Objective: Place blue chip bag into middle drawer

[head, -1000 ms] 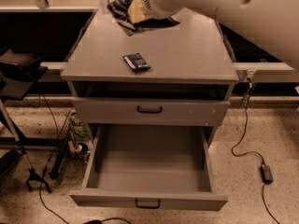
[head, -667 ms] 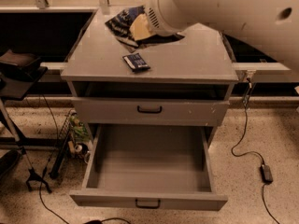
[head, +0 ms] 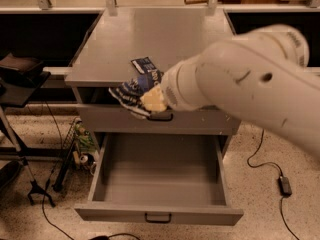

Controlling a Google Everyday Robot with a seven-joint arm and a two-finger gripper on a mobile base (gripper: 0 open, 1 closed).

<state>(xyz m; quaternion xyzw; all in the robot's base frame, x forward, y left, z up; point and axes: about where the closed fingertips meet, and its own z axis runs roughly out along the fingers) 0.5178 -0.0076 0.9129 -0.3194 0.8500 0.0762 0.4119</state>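
Observation:
Next, my gripper releases the blue chip bag inside the open middle drawer, in the half nearer the black stand [head: 138, 167].
My white arm reaches in from the right, and the gripper [head: 150, 101] is shut on the blue chip bag [head: 131, 92], a crumpled dark-blue foil bag with white patches. It holds the bag in the air in front of the upper drawer front, above the open middle drawer [head: 159, 176]. That drawer is pulled out, wide and shallow, with a plain grey inside and a small black handle [head: 158, 217]. A smaller flat dark-blue packet [head: 144, 64] lies on the cabinet top [head: 150, 39], just behind the bag.
The upper grey drawer front [head: 100, 119] is shut, its handle partly behind the gripper. A black stand and cables [head: 35, 184] sit at the left on the floor. A cable with a power brick [head: 284, 185] lies at the right.
The arm has carried the chip bag from the back of the cabinet top forward and down, to in front of the upper drawer. The view has not shifted.

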